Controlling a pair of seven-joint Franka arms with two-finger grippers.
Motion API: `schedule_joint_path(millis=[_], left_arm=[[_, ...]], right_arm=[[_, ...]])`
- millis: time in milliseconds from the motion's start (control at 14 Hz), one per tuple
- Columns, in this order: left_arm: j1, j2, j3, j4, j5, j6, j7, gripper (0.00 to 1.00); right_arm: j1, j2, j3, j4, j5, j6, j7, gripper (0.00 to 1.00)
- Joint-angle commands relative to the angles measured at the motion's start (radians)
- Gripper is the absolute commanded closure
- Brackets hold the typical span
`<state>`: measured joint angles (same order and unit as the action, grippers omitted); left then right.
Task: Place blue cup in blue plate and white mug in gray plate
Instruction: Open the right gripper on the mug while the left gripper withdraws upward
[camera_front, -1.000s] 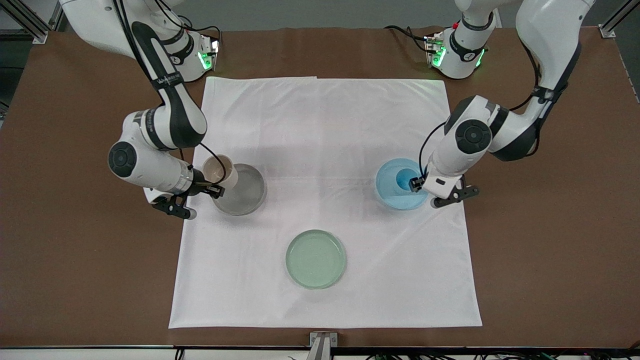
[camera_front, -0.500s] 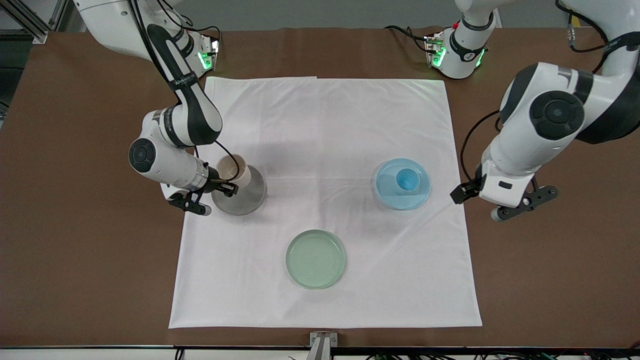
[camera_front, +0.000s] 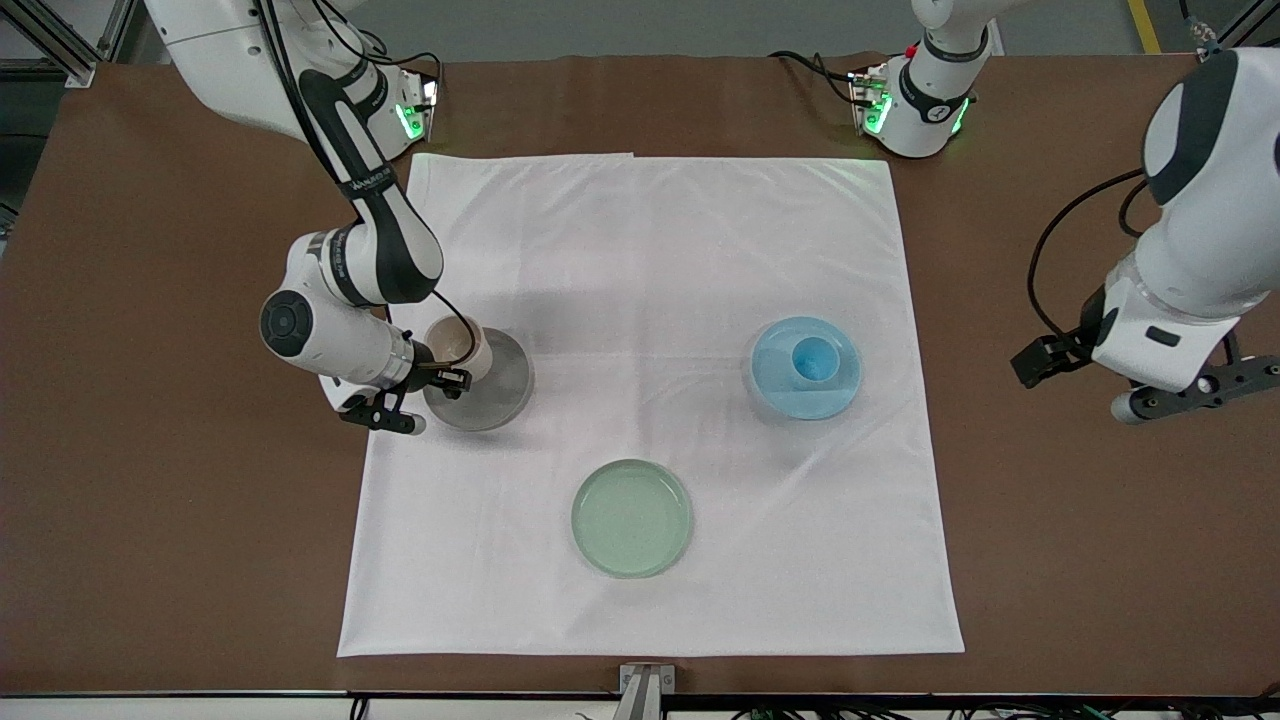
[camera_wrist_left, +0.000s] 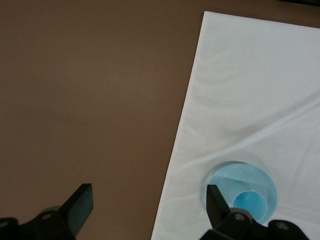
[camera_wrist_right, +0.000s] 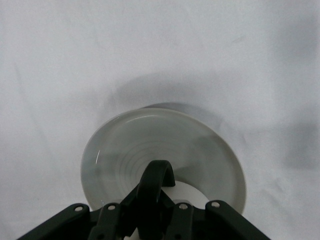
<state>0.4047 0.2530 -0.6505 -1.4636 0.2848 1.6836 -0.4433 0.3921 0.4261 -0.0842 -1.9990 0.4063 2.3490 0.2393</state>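
My right gripper is holding the white mug. I will let go of it so that it stands upright on the middle of the gray plate (camera_front: 477, 374) (camera_wrist_right: 165, 179).
The blue cup (camera_front: 813, 358) stands upright in the blue plate (camera_front: 788, 396); both also show in the left wrist view, cup (camera_wrist_left: 250, 205) and plate (camera_wrist_left: 222, 181). My left gripper (camera_front: 1038, 360) is open and empty over the bare brown table toward the left arm's end; its own view (camera_wrist_left: 148, 205) shows the jaws wide apart. My right gripper (camera_front: 447, 378) is shut on the black handle (camera_wrist_right: 157, 179) of the white mug (camera_front: 455, 342), holding it upright over the gray plate (camera_front: 497, 388) at the plate's edge. I cannot tell if the mug touches the plate (camera_wrist_right: 130, 145).
A pale green plate (camera_front: 632, 517) lies on the white cloth (camera_front: 650, 250), nearer the front camera than the other two plates. The cloth covers the table's middle, with brown table (camera_front: 150, 450) around it.
My left gripper let go of the blue cup, left it in the blue plate and drew back toward the left arm's end. My right gripper carried the white mug a little farther over the gray plate.
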Motion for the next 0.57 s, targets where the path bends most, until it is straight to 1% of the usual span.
schedule_joint_path(millis=[0,143,286,429,500], left_arm=[[0.072,-0.052,-0.005,-0.001,-0.068,-0.022,0.148,0.0],[0.095,-0.08,0.015,0.018,-0.114,-0.056,0.254,0.0],[0.07,-0.121,0.09,0.019,-0.165,-0.094,0.275,0.0],[-0.008,-0.15,0.182,0.017,-0.188,-0.133,0.281,0.0],[-0.067,-0.162,0.243,0.017,-0.188,-0.146,0.282,0.0]], right_arm=[[-0.002,0.036,0.004,0.034,0.023,0.006,-0.021,1.0],[-0.009,0.043,0.004,0.043,0.022,0.003,-0.021,1.0],[-0.009,0.049,0.004,0.048,0.022,0.004,-0.021,1.0],[-0.009,0.06,0.004,0.058,0.023,0.004,-0.021,1.0],[-0.01,0.063,0.004,0.063,0.023,0.006,-0.021,1.0]])
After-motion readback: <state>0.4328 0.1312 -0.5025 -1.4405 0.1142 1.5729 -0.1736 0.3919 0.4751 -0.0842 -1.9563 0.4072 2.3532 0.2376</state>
